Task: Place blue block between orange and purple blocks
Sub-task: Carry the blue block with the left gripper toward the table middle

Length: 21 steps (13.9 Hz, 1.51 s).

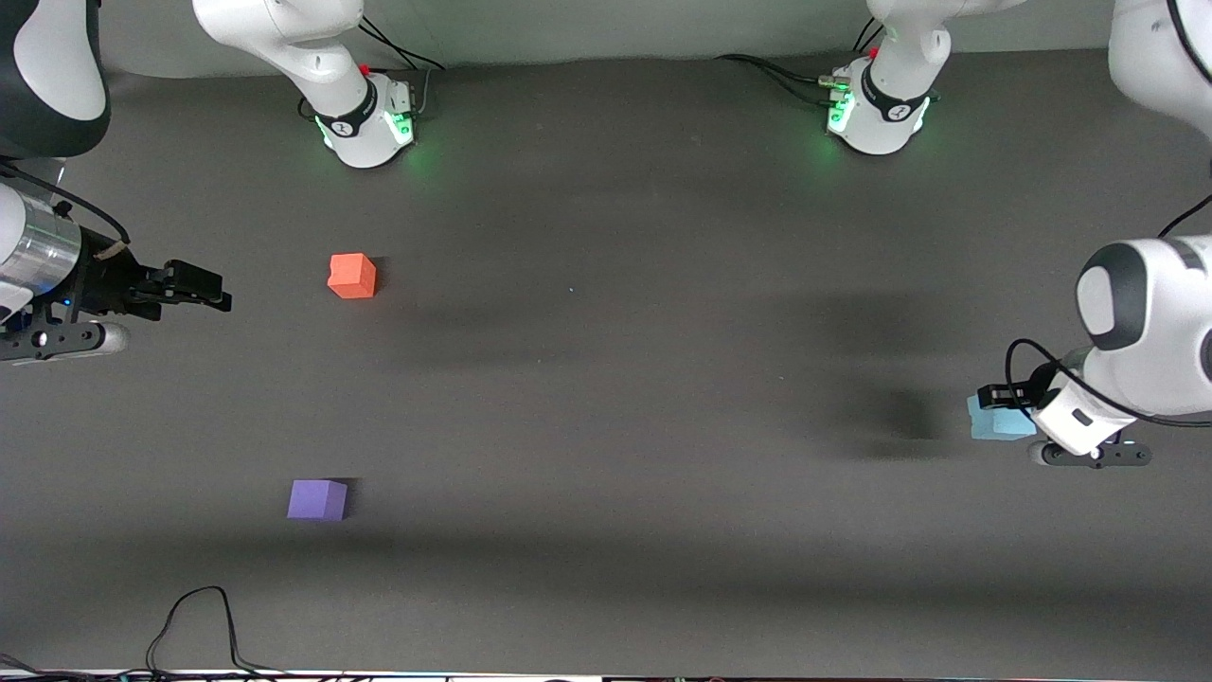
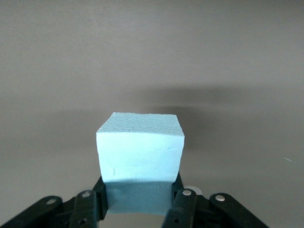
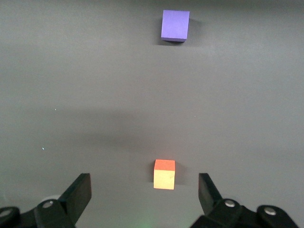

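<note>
Next, I let go of the blue block with my left gripper on bare tabletop, out from the orange block [image 1: 567, 342] toward the middle of the table.
The blue block [image 1: 999, 423] is at the left arm's end of the table, well above the tabletop, with my left gripper [image 1: 992, 398] shut on it. In the left wrist view the blue block [image 2: 140, 152] fills the space between the two black fingers [image 2: 100, 197], which press on its lower sides. The orange block [image 1: 352, 276] and the purple block [image 1: 317, 499] sit apart toward the right arm's end, the purple one nearer to the front camera. My right gripper [image 1: 216, 289] waits open and holding nothing beside the orange block [image 3: 164, 175], with the purple block [image 3: 175, 25] farther off.
The two arm bases [image 1: 365, 123] [image 1: 876, 114] stand along the table's edge farthest from the front camera. A black cable [image 1: 199, 620] loops onto the table at the edge nearest the front camera, near the purple block. A wide stretch of dark tabletop [image 1: 615, 379] lies between the blocks.
</note>
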{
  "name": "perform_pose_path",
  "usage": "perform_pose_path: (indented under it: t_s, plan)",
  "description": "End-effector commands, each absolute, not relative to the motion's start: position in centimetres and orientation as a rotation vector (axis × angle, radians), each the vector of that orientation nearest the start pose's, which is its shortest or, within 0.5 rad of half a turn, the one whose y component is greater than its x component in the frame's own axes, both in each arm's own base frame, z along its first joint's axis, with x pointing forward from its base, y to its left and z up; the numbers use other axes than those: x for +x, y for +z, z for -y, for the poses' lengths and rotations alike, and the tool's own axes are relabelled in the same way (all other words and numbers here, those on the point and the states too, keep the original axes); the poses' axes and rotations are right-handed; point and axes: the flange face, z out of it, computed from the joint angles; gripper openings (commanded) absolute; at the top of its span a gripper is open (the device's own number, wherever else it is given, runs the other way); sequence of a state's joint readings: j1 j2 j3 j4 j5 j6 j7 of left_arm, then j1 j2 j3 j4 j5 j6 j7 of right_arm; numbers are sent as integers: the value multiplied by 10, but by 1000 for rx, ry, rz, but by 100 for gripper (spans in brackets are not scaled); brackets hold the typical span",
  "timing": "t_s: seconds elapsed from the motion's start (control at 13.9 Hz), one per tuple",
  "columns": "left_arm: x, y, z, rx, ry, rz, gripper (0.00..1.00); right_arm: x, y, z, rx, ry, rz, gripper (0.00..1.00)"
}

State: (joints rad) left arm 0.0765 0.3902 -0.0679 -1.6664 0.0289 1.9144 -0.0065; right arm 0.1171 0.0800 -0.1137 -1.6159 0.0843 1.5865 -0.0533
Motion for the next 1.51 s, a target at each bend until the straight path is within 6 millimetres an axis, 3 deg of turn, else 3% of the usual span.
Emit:
perform_pose_path:
  t_s: [0.0, 0.07, 0.22, 0.5, 0.65, 0.86, 0.94, 1.15, 1.3, 1.44]
  plan:
    - [649, 398, 73, -3098, 266, 72, 36, 570, 562, -15, -3045, 161, 50, 100]
    - [645, 402, 109, -3090, 261, 127, 36, 570, 561, -15, -3045, 163, 50, 100]
    - [630, 409, 201, -3083, 219, 207, 36, 570, 562, -15, -3045, 161, 48, 100]
    - [587, 396, 390, -3123, 175, 327, 36, 570, 561, -16, -3046, 164, 43, 100]
    - [546, 374, 475, -3140, 134, 293, 36, 570, 560, -16, -3046, 169, 26, 100]
    - [470, 330, 575, -3164, -38, 173, 36, 571, 558, -16, -3046, 171, 26, 100]
    - [447, 317, 598, -3162, -104, 140, 36, 572, 556, -16, -3047, 169, 25, 100]
    - [406, 272, 636, -3162, -151, 41, 36, 573, 550, -17, -3046, 160, 24, 100]
    - [403, 237, 642, -3149, -153, 16, 36, 573, 548, -17, -3046, 162, 26, 100]
    - [412, 223, 638, -3153, -168, 29, 36, 573, 548, -17, -3046, 160, 26, 100]
